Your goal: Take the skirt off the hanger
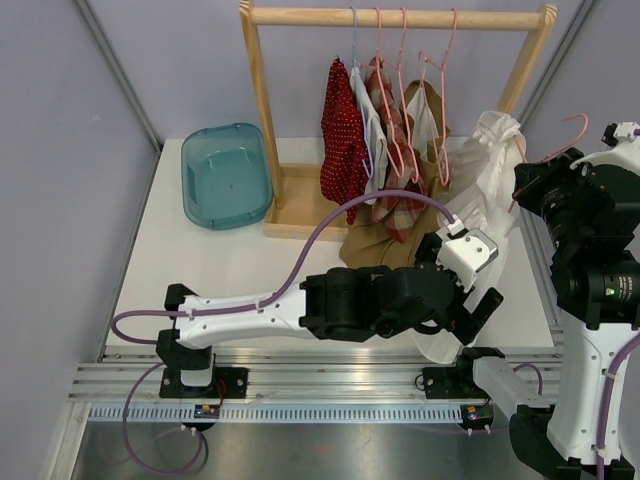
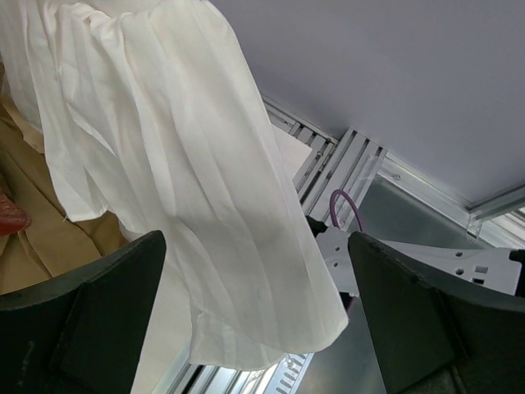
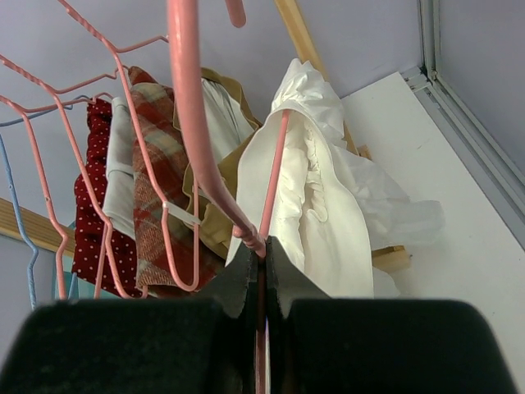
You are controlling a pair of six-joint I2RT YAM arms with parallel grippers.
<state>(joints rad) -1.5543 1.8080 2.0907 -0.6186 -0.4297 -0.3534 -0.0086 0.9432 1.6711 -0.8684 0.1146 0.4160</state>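
Observation:
The white skirt still surrounds the wire of the pink hanger, so the robot's left gripper will pinch the skirt's hem (image 2: pixel 279 343) and pull while the right gripper holds the hanger steady.
A white skirt (image 1: pixel 495 170) hangs from a pink hanger (image 1: pixel 560 148) held up at the right, off the rack. My right gripper (image 1: pixel 533 185) is shut on the hanger's wire (image 3: pixel 193 123), with the wire pinched between the fingertips (image 3: pixel 264 246); the skirt (image 3: pixel 320 205) is draped just beyond them. My left gripper (image 1: pixel 480 310) is open near the skirt's lower part. In the left wrist view the skirt's hem (image 2: pixel 205 189) hangs between the wide-apart fingers (image 2: pixel 254 242), and I cannot see either finger touching it.
A wooden clothes rack (image 1: pixel 395 17) stands at the back with several pink hangers, a red dotted garment (image 1: pixel 340 140), a plaid one and a tan one (image 1: pixel 375 240). A teal tub (image 1: pixel 225 175) sits back left on the white table (image 1: pixel 230 270). An aluminium rail (image 1: pixel 300 380) runs along the near edge.

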